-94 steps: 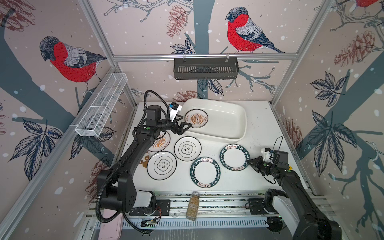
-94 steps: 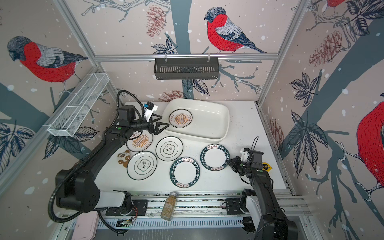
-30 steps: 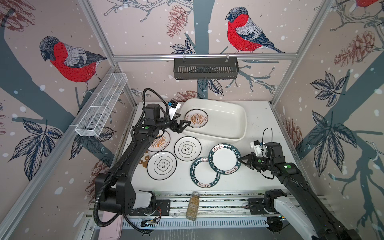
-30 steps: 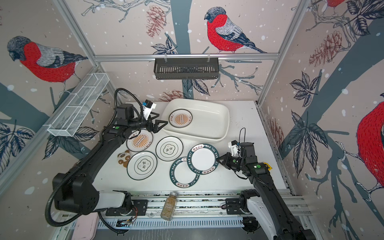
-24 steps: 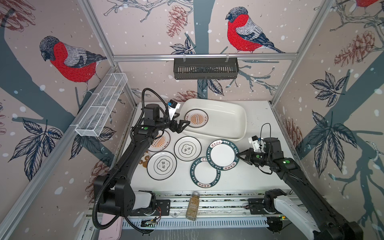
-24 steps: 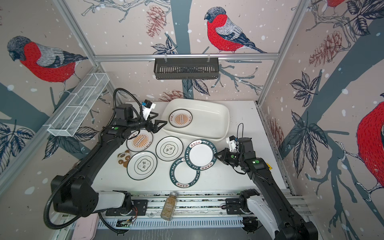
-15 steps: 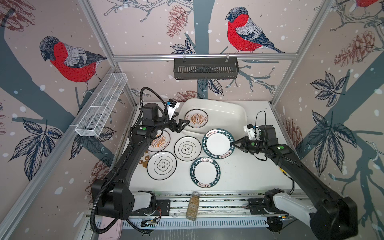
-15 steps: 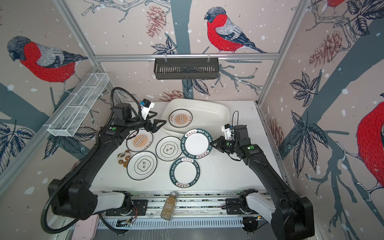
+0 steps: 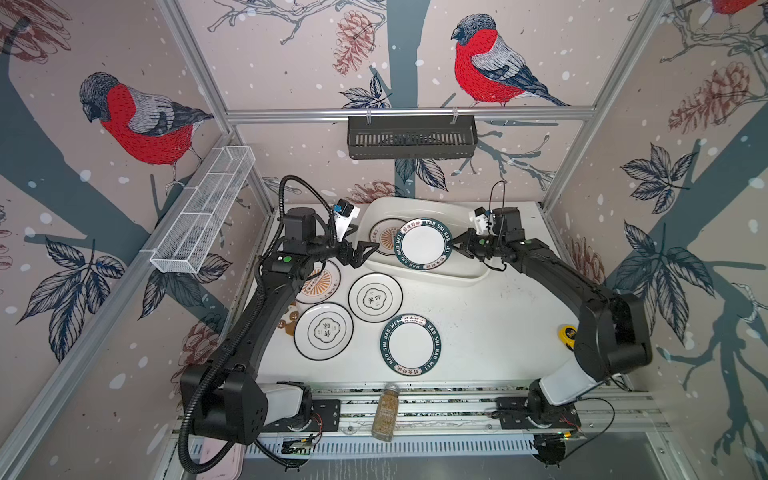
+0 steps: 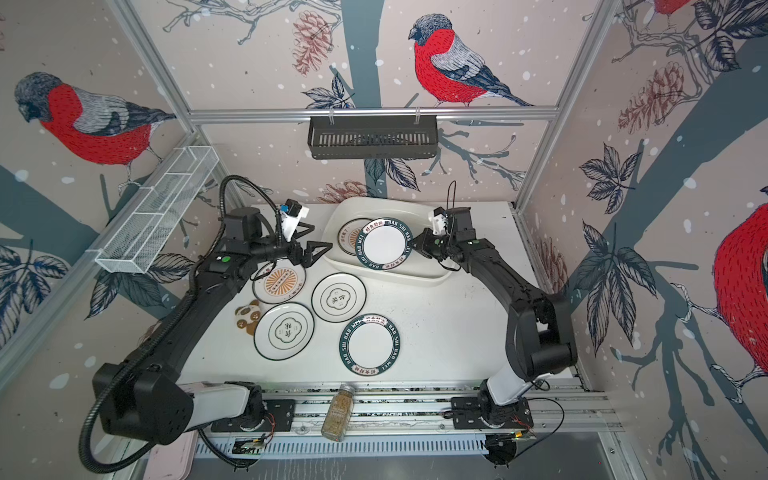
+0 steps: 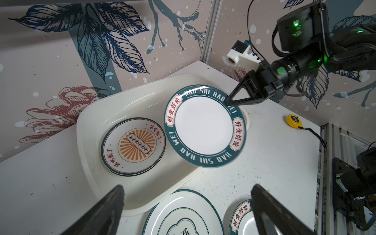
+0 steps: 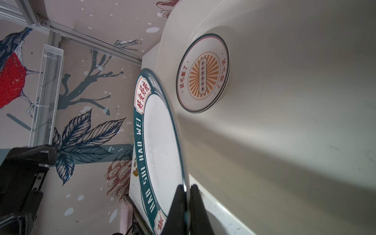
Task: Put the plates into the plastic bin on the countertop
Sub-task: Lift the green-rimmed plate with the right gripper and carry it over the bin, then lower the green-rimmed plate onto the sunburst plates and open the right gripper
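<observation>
Next, my right gripper lets go of the green-rimmed plate on top of the sunburst plate inside the plastic bin (image 9: 396,235) (image 12: 203,74).
My right gripper (image 9: 455,244) (image 12: 186,190) is shut on the rim of a green-lettered plate (image 9: 423,245) (image 11: 203,126). It holds the plate tilted above the plastic bin (image 9: 457,275) (image 11: 81,130) at the back of the countertop (image 9: 498,324). A sunburst plate (image 9: 383,237) (image 12: 203,73) lies in the bin's left part. My left gripper (image 9: 365,237) (image 11: 188,187) hangs open and empty by the bin's left end. On the countertop lie another sunburst plate (image 9: 320,284), two flower-emblem plates (image 9: 375,297) (image 9: 324,330) and a second green-lettered plate (image 9: 410,345).
A black slotted basket (image 9: 411,136) hangs on the back wall and a white wire rack (image 9: 203,212) on the left wall. A brown coaster (image 10: 247,318) lies by the left arm. A yellow tape measure (image 9: 568,332) sits at the right edge, a spice jar (image 9: 384,411) on the front rails.
My right gripper has lifted the green-lettered plate from the front right of the countertop and carried it back and left over the bin. The left arm has barely moved.
</observation>
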Controlling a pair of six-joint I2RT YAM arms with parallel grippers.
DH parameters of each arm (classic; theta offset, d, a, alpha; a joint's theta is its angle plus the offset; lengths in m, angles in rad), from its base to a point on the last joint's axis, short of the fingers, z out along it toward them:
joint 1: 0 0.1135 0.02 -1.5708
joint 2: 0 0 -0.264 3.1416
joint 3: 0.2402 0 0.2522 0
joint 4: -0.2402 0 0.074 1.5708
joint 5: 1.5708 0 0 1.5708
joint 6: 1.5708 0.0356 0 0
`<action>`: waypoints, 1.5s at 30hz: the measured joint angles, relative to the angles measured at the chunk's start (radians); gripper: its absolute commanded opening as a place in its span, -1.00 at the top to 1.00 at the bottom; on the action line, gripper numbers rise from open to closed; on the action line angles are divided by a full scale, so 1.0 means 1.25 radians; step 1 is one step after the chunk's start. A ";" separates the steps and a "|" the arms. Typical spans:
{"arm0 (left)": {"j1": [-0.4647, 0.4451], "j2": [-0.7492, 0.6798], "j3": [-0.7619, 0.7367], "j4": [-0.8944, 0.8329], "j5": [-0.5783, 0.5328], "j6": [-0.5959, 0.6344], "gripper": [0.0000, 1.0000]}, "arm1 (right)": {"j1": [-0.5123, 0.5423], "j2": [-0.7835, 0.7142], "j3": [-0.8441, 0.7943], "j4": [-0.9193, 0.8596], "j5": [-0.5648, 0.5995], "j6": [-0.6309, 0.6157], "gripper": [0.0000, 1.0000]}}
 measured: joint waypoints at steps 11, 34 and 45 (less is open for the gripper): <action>0.000 0.020 -0.011 0.018 0.039 -0.020 -0.92 | 0.020 0.258 0.186 0.118 0.049 0.026 0.98; 0.000 0.027 -0.043 0.060 0.087 -0.073 -0.92 | 0.072 0.499 0.382 0.108 0.097 0.050 0.97; 0.000 0.026 -0.056 0.078 0.107 -0.096 -0.92 | 0.076 0.551 0.452 0.074 0.096 0.061 0.85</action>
